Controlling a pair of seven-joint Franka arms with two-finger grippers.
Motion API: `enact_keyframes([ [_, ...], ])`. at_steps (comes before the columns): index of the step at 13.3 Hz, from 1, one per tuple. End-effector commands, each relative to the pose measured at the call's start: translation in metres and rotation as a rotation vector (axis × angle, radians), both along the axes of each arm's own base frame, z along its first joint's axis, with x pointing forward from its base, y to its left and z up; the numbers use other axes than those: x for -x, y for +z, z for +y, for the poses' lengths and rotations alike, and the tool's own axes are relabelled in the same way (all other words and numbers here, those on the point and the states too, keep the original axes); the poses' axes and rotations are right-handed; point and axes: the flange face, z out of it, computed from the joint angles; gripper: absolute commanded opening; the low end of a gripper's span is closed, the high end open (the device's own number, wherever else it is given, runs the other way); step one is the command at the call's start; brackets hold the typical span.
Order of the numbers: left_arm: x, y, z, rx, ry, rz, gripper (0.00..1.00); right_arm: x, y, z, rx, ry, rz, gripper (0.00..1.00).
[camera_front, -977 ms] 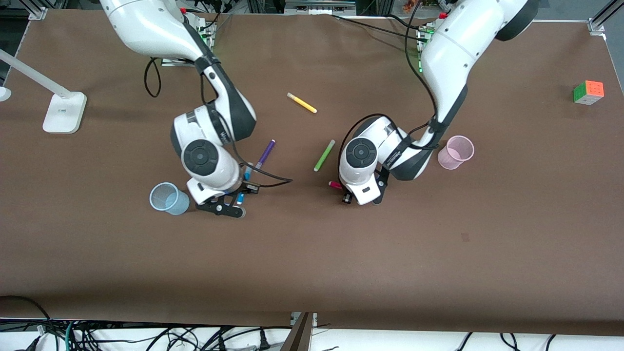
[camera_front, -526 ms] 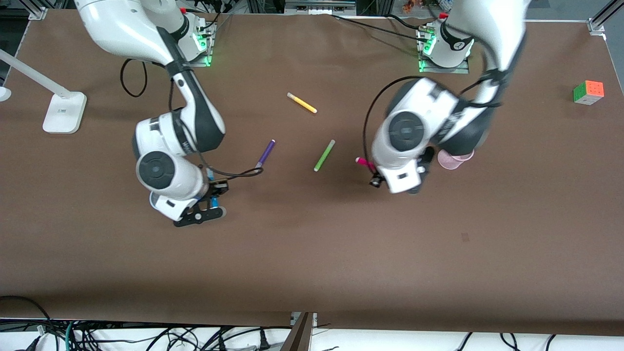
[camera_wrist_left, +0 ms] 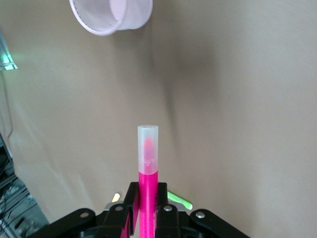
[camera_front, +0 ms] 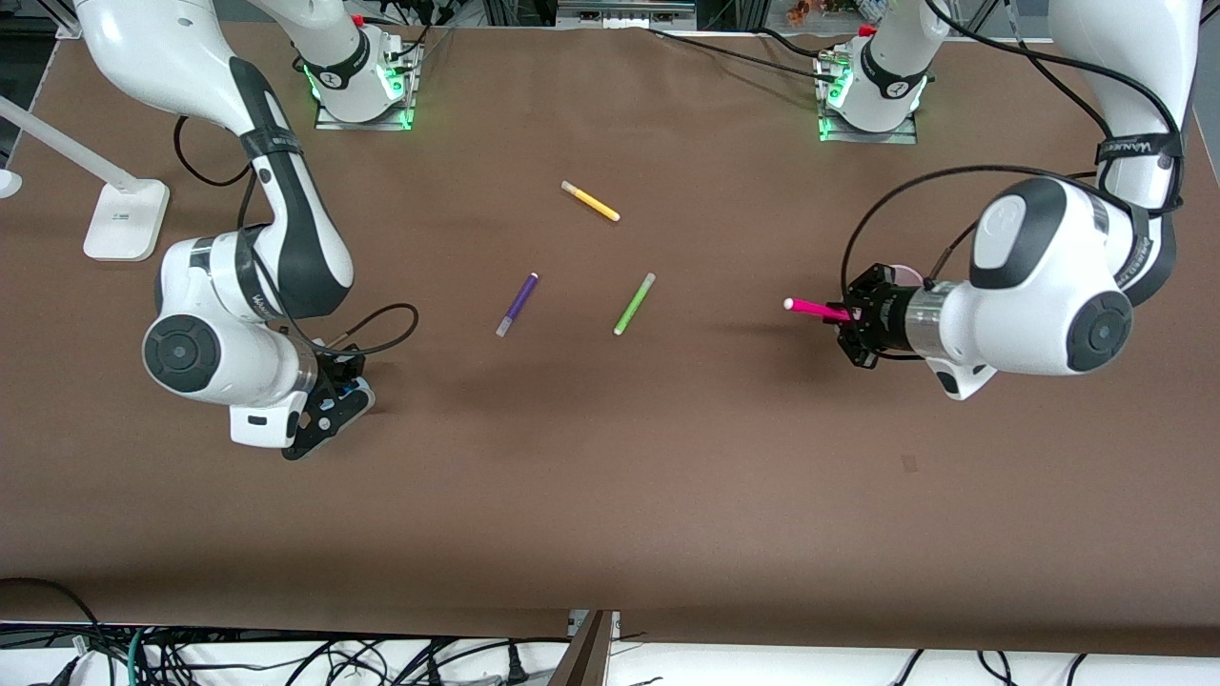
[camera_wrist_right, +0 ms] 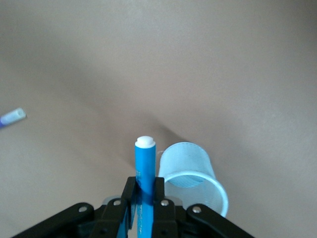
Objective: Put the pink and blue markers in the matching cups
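Observation:
I need to release the pink marker from my left gripper inside the pale pink cup (camera_front: 886, 293) (camera_wrist_left: 110, 14), so that it is left leaning against the cup's rim. The marker is now held level in the air.
My left gripper (camera_front: 851, 317) is shut on the pink marker (camera_front: 813, 308), held level in the air with its pink end pointing toward the middle of the table. The pale pink cup (camera_front: 905, 276) shows only as a sliver past the gripper. In the left wrist view the pink marker (camera_wrist_left: 147, 168) stands between the fingers, and the pink cup (camera_wrist_left: 111, 15) stands apart from it. My right gripper (camera_front: 348, 395) is shut on the blue marker (camera_front: 356, 389). In the right wrist view the blue marker (camera_wrist_right: 144, 168) is beside the pale blue cup (camera_wrist_right: 190, 176). The blue cup is hidden in the front view.
A dark purple pen (camera_front: 518, 304), a lime-green pen (camera_front: 634, 303) and a yellow pen (camera_front: 590, 201) lie in the middle of the table. A white lamp base (camera_front: 126, 219) stands at the right arm's end.
Both arms lifted their markers off the table and swung apart. The right gripper moved over the blue cup and covered it. The left gripper turned level beside the pink cup.

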Motion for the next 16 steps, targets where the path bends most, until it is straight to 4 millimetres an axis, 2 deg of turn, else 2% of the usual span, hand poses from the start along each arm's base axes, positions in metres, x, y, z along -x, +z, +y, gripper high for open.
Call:
enact_keyframes([
  [1,0.0,-0.044,0.056,0.141,0.045,0.106,0.0,-0.001,0.01,-0.011,-0.055,0.11,0.0,0.0],
  [2,0.006,-0.059,0.079,0.2,0.034,0.116,0.0,-0.001,0.014,-0.011,-0.086,0.119,-0.005,0.0],
  [3,0.01,-0.065,0.097,0.216,0.037,0.118,0.0,-0.002,0.013,-0.012,-0.122,0.143,-0.009,0.0],
  [4,0.015,-0.069,0.11,0.224,0.046,0.131,0.0,-0.004,0.012,-0.02,-0.165,0.174,-0.014,0.0],
  [6,0.018,-0.074,0.137,0.245,0.068,0.136,0.0,-0.003,0.01,-0.018,-0.299,0.274,-0.027,0.0],
  [8,0.029,-0.089,0.148,0.268,0.07,0.16,0.0,-0.007,0.006,-0.041,-0.378,0.371,-0.05,0.0],
  [11,0.047,-0.104,0.147,0.289,0.055,0.196,0.0,-0.01,-0.002,-0.071,-0.483,0.519,-0.098,0.0],
  [12,0.058,-0.108,0.152,0.306,0.04,0.209,0.0,-0.01,-0.006,-0.085,-0.51,0.552,-0.115,0.0],
  [14,0.074,-0.118,0.183,0.393,0.024,0.2,0.0,-0.011,-0.011,-0.091,-0.602,0.625,-0.168,0.0],
  [16,0.08,-0.124,0.19,0.419,0.014,0.197,0.0,-0.007,-0.018,-0.101,-0.7,0.66,-0.186,0.0],
])
